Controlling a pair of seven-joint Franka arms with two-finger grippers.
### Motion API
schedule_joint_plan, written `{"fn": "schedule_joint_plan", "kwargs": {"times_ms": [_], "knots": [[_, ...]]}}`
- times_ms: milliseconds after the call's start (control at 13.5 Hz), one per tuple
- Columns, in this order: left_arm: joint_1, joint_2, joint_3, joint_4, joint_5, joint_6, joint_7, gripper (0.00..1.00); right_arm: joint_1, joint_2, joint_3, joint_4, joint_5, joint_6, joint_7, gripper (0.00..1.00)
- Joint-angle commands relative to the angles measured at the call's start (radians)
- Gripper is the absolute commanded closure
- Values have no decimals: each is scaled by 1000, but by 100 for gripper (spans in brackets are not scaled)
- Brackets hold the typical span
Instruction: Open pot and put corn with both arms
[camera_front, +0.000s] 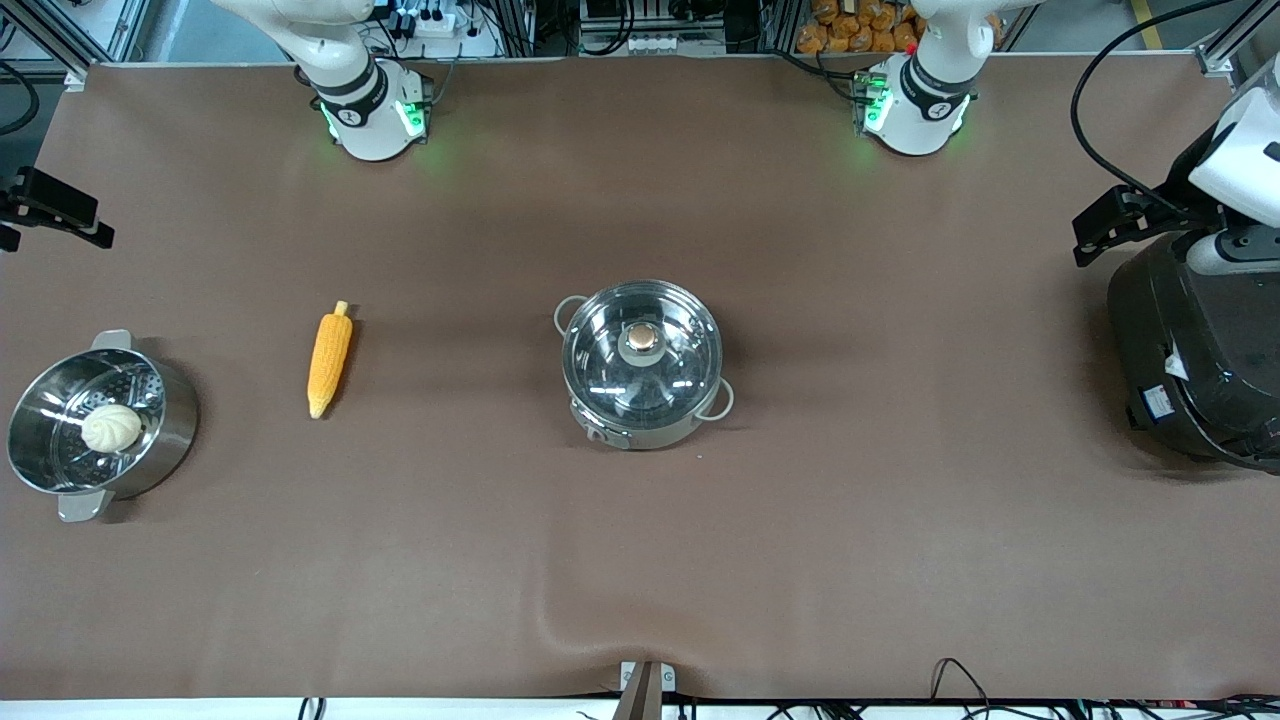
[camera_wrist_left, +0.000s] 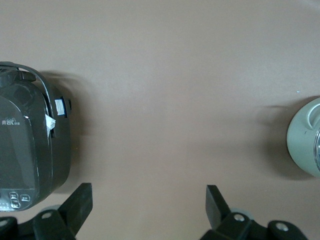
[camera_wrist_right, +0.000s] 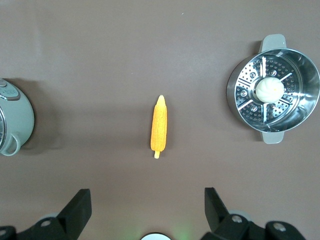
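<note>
The corn has a stem-side half of its yellow body (camera_front: 332, 341) (camera_wrist_right: 158, 137). My right gripper should go down next and close on that half.
The pale green pot (camera_front: 641, 365) stands mid-table with its glass lid (camera_front: 600, 360) and copper knob (camera_front: 641, 338) on; its edge shows in the left wrist view (camera_wrist_left: 306, 142) and the right wrist view (camera_wrist_right: 14, 122). The corn (camera_front: 329, 361) lies on the table toward the right arm's end, apart from the pot, and shows in the right wrist view (camera_wrist_right: 159, 126). My left gripper (camera_wrist_left: 148, 200) is open and empty, high over bare table between pot and rice cooker. My right gripper (camera_wrist_right: 147, 200) is open and empty, high over bare table beside the corn.
A steel steamer pot (camera_front: 165, 430) with a white bun (camera_front: 111, 427) stands at the right arm's end. A large black rice cooker (camera_front: 1190, 350) stands at the left arm's end. The brown table cover has a wrinkle (camera_front: 590, 620) near the front edge.
</note>
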Motion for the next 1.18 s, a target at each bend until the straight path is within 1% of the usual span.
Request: {"fn": "schedule_joint_plan", "kwargs": {"times_ms": [0,369,443,517,591,664,738,812,886,960,1034,1107], "knots": [[1,-11,-2,6,25,-19,-3,0,-2,-4,2,3,-1,1,11,0],[-4,12,-2,48,13,-28,-7,0,1,2,2,-7,-7,8,3,0],[-7,20,-7,48,8,-28,-18,0,-1,0,3,-41,5,43,3,0],[-28,37,-31,48,7,-28,-44,0,7,-6,3,-76,6,93,5,0],[-53,41,-48,54,10,-25,-108,0,11,-6,6,-107,6,136,14,0],[-80,79,-63,83,13,-29,-157,0,17,-3,6,-145,6,181,12,0],[-129,107,-71,103,17,-32,-206,0,16,-6,6,-217,4,249,12,0],[-172,136,-71,114,13,-28,-313,0,14,-9,6,-294,4,341,12,0],[-212,177,-73,156,10,-20,-425,0,14,-6,6,-366,4,426,12,0],[-279,226,-73,201,13,-20,-520,0,11,-1,5,-435,4,502,8,0],[-350,279,-57,235,13,-19,-614,0,4,2,6,-514,4,590,-1,0],[-396,325,-54,262,13,-16,-700,0,2,2,5,-582,2,662,-4,0]]}}
